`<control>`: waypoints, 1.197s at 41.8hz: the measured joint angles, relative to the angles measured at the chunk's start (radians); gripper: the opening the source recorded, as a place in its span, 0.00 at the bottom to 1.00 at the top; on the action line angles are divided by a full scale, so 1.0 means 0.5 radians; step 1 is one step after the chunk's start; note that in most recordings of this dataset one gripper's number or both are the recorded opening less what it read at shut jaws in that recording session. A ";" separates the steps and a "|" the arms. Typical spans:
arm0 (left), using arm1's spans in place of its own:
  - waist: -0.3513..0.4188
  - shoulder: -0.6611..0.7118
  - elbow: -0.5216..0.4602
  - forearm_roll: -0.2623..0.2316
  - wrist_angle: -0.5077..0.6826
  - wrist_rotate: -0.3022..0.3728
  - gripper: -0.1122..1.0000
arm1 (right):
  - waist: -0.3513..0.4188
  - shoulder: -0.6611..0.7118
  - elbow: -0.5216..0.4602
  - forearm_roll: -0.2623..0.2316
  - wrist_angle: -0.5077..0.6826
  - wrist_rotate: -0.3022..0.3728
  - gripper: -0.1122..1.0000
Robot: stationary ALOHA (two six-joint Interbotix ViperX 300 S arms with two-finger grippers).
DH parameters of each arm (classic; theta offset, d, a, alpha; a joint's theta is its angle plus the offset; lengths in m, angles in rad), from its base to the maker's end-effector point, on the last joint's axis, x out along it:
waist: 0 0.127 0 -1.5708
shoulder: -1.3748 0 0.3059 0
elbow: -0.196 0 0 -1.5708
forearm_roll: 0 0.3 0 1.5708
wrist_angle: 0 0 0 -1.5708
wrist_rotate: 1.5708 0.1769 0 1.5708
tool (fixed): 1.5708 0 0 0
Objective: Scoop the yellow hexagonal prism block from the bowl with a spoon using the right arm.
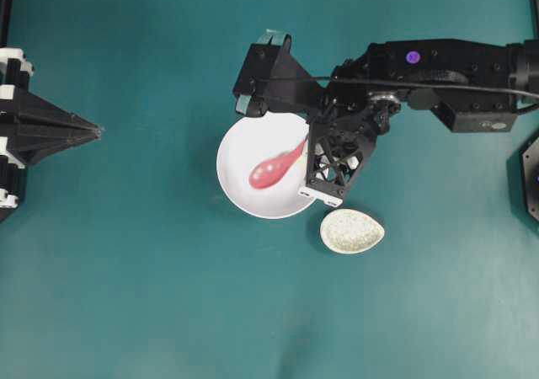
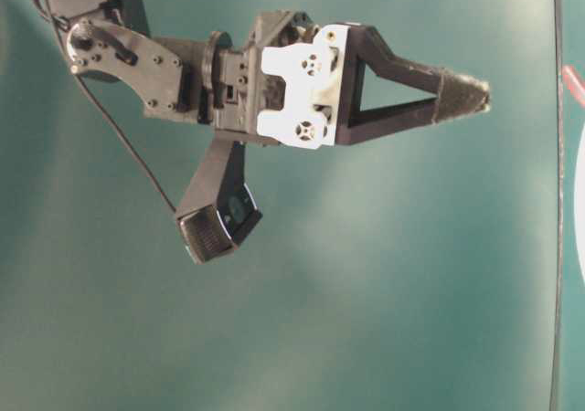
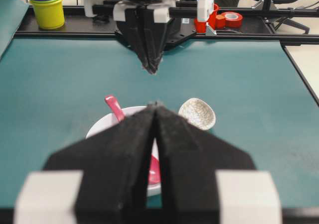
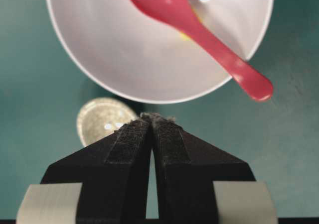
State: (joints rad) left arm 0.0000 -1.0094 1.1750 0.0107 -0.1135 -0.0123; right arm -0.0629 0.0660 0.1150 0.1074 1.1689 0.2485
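I should open my shut right gripper, as the pink-red spoon's handle lies crooked beside it, then turn it in line with the handle and grasp the handle's end (image 4: 257,87).
The white bowl (image 1: 244,147) sits mid-table. The pink-red spoon (image 1: 271,171) lies in it, scoop down, with its handle over the rim; no gripper holds it. In the right wrist view the spoon (image 4: 189,20) crosses the bowl (image 4: 99,50), and a sliver of the yellow block (image 4: 186,35) shows under its neck. My right gripper (image 1: 327,190) is shut and empty, pointing down just outside the rim (image 4: 157,117). My left gripper (image 1: 98,130) is shut and empty at the far left, well away from the bowl (image 3: 156,106).
A small speckled cream spoon rest (image 1: 352,230) lies right beside the bowl and close to the right gripper's tip (image 4: 102,120). Stacked yellow and blue cups (image 3: 47,6) and red tape rolls (image 3: 232,19) stand beyond the table's edge.
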 measured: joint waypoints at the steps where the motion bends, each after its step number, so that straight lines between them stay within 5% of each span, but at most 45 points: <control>1: 0.000 0.000 0.000 0.000 0.000 0.000 0.10 | 0.000 0.000 0.000 0.000 0.000 -0.006 0.12; 13: 0.000 0.000 0.000 0.000 0.000 0.000 0.10 | -0.006 0.000 0.009 -0.049 -0.015 -0.034 0.12; 22: 0.000 0.000 0.000 0.000 0.000 0.000 0.10 | -0.006 0.000 0.018 -0.261 -0.061 -0.101 0.12; 28: 0.000 0.000 0.000 0.003 0.009 0.000 0.10 | -0.009 0.000 0.034 -0.399 -0.089 -0.310 0.12; 39: 0.000 0.000 0.003 0.000 0.003 0.000 0.10 | -0.009 0.000 0.123 -0.411 -0.252 -0.776 0.13; 50: 0.000 0.000 0.000 0.003 0.003 0.000 0.10 | -0.006 0.000 0.261 -0.445 -0.285 -1.062 0.58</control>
State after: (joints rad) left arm 0.0000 -1.0094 1.1750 0.0123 -0.1120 -0.0123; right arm -0.0660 0.0660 0.2454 -0.1150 1.0262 -0.2823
